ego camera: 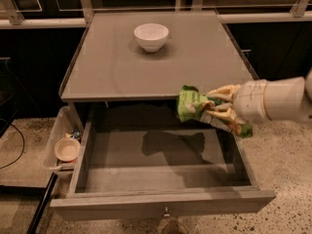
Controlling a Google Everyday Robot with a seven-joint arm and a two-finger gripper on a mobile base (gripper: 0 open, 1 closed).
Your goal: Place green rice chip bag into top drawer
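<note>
Next, I release the green rice chip bag on the middle of the open top drawer's grey bottom (172,150). The bag is still in the air above the drawer.
The green rice chip bag (191,104) is held in the air by my gripper (220,106), at the table's front right edge and above the right part of the open top drawer (161,155). The gripper's tan fingers (224,92) are shut around the bag's middle. The white arm reaches in from the right. The drawer is pulled fully out, its grey floor bare, with the bag's shadow on it. Its front panel has a small knob (166,211).
A white bowl (151,36) stands at the back of the grey table top (122,67). A translucent plastic bin (62,140) with a small dish and other items sits on the floor at the drawer's left. A dark cable lies at far left.
</note>
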